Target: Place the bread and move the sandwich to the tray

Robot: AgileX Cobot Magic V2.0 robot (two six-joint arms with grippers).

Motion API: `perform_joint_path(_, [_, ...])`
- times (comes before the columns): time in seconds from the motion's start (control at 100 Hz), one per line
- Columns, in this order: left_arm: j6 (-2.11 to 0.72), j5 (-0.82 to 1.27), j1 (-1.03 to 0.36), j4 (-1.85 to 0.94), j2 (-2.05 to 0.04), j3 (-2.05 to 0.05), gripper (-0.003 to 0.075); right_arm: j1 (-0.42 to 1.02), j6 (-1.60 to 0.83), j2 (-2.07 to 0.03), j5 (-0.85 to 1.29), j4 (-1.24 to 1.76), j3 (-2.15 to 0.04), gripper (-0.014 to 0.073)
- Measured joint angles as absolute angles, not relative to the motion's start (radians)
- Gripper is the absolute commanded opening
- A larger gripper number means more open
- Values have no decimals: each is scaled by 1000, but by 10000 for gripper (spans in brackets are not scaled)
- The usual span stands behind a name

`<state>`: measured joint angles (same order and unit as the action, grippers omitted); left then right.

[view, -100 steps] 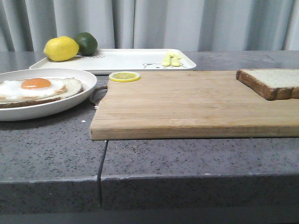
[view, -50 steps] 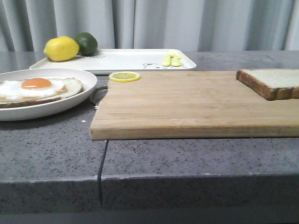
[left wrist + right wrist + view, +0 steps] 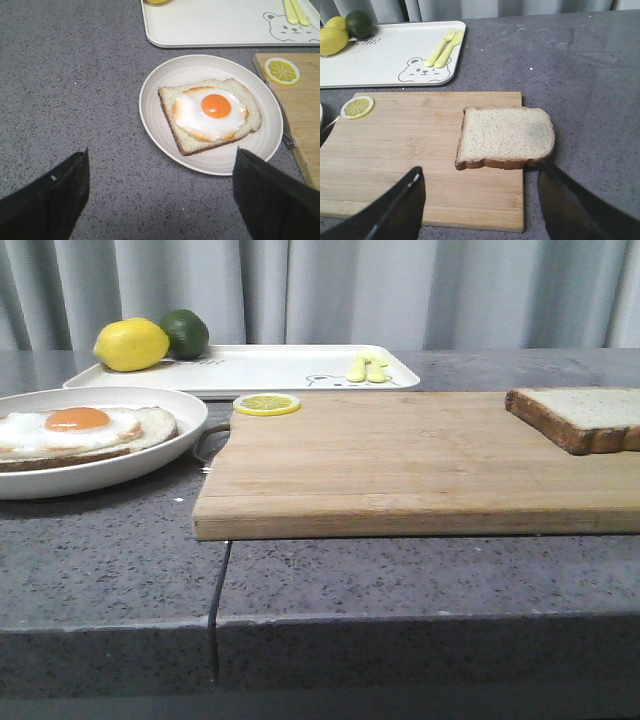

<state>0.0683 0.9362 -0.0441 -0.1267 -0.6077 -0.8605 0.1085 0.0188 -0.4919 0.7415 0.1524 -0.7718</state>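
The bread slice sticks out past the side of the wooden board, and my right gripper should next close there on the overhanging edge of the bread (image 3: 630, 403) (image 3: 541, 137).
The bread (image 3: 580, 416) (image 3: 505, 136) lies flat on the right end of the wooden board (image 3: 400, 465) (image 3: 410, 160), one edge hanging past the board's side. The sandwich, a slice with a fried egg on top (image 3: 78, 429) (image 3: 212, 114), rests on a round white plate (image 3: 150, 465) (image 3: 155, 85) to the left. Behind stands the white tray (image 3: 270, 368) (image 3: 210, 25) (image 3: 385, 55) with a bear drawing. My left gripper (image 3: 161, 192) hovers open above the counter near the plate. Over the board's near edge my right gripper (image 3: 481, 200) hangs open, short of the bread. Neither gripper appears in the front view.
A lemon (image 3: 131, 344) and an avocado (image 3: 186, 332) sit on the tray's left end, a yellow fork and knife (image 3: 367, 368) (image 3: 444, 49) on its right. A lemon slice (image 3: 266, 404) (image 3: 357, 107) lies on the board's back left corner. Grey curtains close the back.
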Motion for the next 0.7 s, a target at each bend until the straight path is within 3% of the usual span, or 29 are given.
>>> perform_joint_path(0.7, [68,937,-44,-127,-608,-860,555,109,19,-492,715,152,-772,499])
